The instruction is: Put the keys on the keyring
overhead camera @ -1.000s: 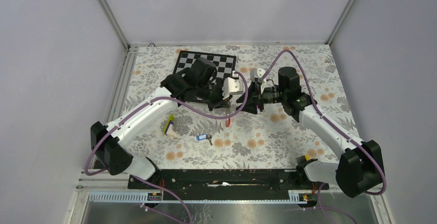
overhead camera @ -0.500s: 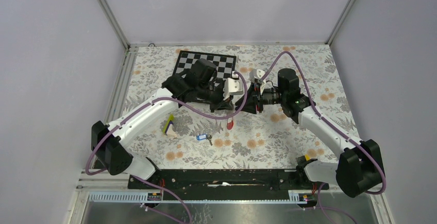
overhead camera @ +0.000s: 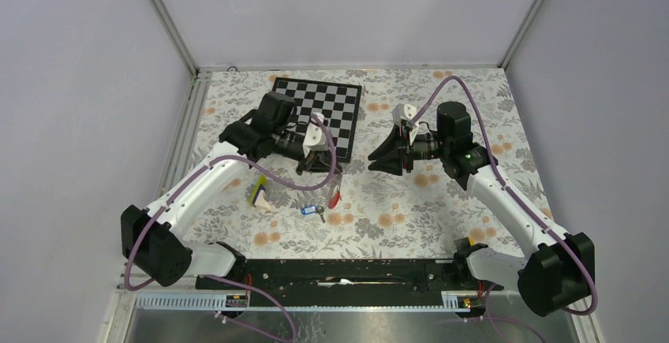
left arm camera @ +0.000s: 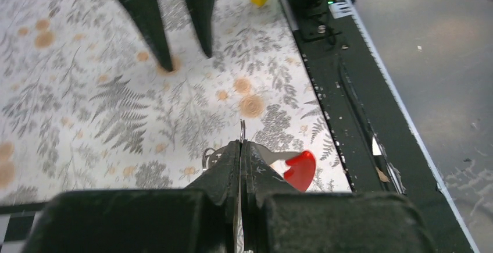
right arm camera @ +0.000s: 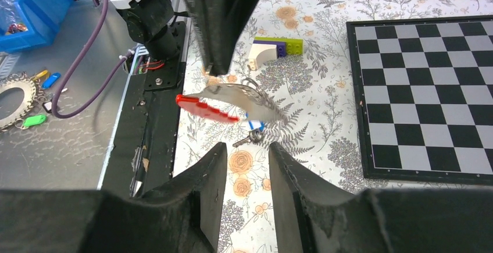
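Observation:
Next, my right gripper pinches the ring's tip (left arm camera: pixel 242 128) while my left gripper regrips, because my left gripper's fingers cover the metal ring up to a thin tip.
My left gripper (overhead camera: pixel 327 176) is shut on the keyring, a metal ring with a red (overhead camera: pixel 334 198) tag, and holds it above the table. In the left wrist view the shut jaws (left arm camera: pixel 241 148) pinch a thin metal ring, and the red tag (left arm camera: pixel 299 168) hangs to the right. The key with its blue tag (overhead camera: pixel 310 210) lies on the floral cloth just below. My right gripper (overhead camera: pixel 372 158) is open and empty, to the right of the keyring. Its wrist view (right arm camera: pixel 247 148) shows the keyring (right arm camera: pixel 232 99) and the key (right arm camera: pixel 247 139) beyond its fingertips.
A yellow-purple-white wedge block (overhead camera: pixel 259 193) lies left of the key. A checkerboard (overhead camera: pixel 331 102) is at the back. A small yellow cube (overhead camera: pixel 472 241) sits near the right arm's base. A black rail (overhead camera: pixel 347 268) runs along the near edge.
The two grippers, close together over the middle a second ago, have drawn apart. The left has moved left and nearer with the keyring; the right has backed off to the right.

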Tool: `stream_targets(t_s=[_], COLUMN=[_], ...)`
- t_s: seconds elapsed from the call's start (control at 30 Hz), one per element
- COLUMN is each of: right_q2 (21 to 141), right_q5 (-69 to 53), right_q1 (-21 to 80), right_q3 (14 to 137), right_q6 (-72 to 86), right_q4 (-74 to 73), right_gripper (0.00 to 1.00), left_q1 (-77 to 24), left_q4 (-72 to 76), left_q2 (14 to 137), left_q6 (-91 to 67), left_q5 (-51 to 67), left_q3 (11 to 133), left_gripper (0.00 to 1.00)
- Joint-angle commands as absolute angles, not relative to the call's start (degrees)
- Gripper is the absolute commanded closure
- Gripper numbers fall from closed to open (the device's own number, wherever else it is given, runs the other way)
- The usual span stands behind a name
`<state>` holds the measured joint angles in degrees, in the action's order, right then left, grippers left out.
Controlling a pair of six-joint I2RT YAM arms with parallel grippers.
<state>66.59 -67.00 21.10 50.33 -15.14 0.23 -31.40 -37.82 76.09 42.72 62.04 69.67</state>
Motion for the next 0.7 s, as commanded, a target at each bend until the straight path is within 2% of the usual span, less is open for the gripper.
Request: stream_targets(t_s=[0.0, 0.37, 0.5, 0.67], right_q2=[65.3, 65.6, 65.9, 66.8], right_q5=[-68.3, -68.2, -67.9, -68.8], right_q1=[20.6, 20.6, 20.6, 21.3], right_q3=[51.5, 50.1, 50.2, 51.8], right_q6=[-17.2, -15.6, -14.3, -12.5], right_q4=[-2.3, -0.7, -0.6, -0.6], right_gripper=[0.6, 0.57, 0.62, 0.63], left_q1=[-31.6, -31.6, -31.5, -31.6], left_q4=[-41.0, -42.5, -42.6, -23.5], left_q2=[74.2, 74.3, 74.4, 73.5], left_q6=[54.1, 56.2, 54.7, 27.5], left_q5=[74.4, 80.1, 77.8, 68.3], left_q3=[67.9, 66.4, 66.5, 63.9], left_gripper=[1.0, 1.0, 1.0, 1.0])
